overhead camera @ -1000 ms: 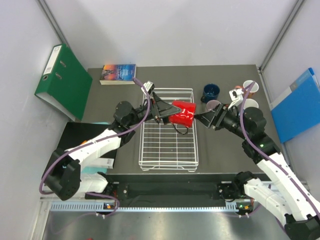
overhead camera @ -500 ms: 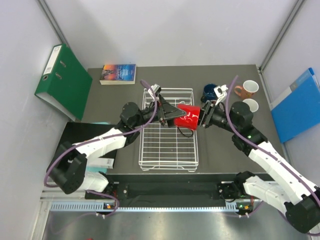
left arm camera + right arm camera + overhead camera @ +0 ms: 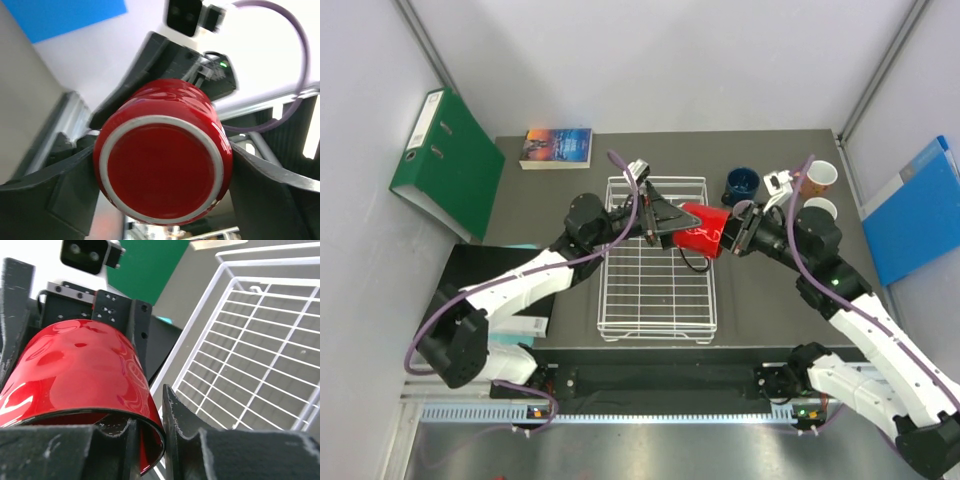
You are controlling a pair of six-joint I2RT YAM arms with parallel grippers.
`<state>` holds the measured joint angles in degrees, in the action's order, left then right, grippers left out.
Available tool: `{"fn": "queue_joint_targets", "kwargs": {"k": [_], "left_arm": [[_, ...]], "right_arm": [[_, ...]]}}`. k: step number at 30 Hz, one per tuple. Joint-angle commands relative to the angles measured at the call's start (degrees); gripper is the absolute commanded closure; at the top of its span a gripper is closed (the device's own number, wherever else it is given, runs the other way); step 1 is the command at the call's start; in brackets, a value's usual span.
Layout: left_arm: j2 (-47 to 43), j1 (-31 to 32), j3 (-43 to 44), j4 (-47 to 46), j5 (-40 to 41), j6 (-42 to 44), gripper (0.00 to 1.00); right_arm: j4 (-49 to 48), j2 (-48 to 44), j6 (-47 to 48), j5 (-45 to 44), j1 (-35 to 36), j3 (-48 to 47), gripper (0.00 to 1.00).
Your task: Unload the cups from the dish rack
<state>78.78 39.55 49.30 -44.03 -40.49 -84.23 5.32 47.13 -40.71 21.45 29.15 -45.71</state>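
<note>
Next, I put the red cup, still held in the air over the rack, down with my right gripper on the table point(image 3: 749, 261), in front of the lilac cup, and let go.
The red cup point(image 3: 700, 228) is held in the air over the right side of the white wire dish rack point(image 3: 604, 290). My left gripper point(image 3: 677, 222) is shut on its base end; in the left wrist view the fingers point(image 3: 60, 190) press both sides of the cup point(image 3: 162, 155). My right gripper point(image 3: 724, 237) grips the cup's rim point(image 3: 80, 375), one finger inside and one outside, with the rack point(image 3: 260, 355) below. No other cups are in the rack. The dark blue cup point(image 3: 741, 183), the salmon-pink cup point(image 3: 818, 176) and another white-inside cup point(image 3: 820, 210) stand on the table right of the rack.
A green binder point(image 3: 445, 160) leans at the far left. A book point(image 3: 557, 147) lies behind the rack. A blue folder point(image 3: 918, 210) leans on the right wall. A black pad point(image 3: 485, 275) lies left of the rack.
My right gripper moved left from beside the cups to the red cup's mouth and closed on its rim. My left gripper carried the cup slightly right.
</note>
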Motion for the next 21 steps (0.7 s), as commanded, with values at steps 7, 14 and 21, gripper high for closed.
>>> {"fn": "queue_joint_targets", "kwargs": {"k": [7,14,21], "left_arm": [[-4.07,-3.6,7.13,39.89,16.84,21.56,0.01],[-7.5,-6.59,1.95,41.65,23.61,19.54,0.01],[-7.68,-7.38,0.89,47.25,26.59,20.68,0.01]], "right_arm": [[17.35,-6.44,9.24,-15.74,0.82,-12.91,1.0],[21.04,-10.13,8.89,-19.25,0.82,-12.91,1.0],[27.98,-10.84,8.8,-25.83,0.82,-13.61,1.0]]}}
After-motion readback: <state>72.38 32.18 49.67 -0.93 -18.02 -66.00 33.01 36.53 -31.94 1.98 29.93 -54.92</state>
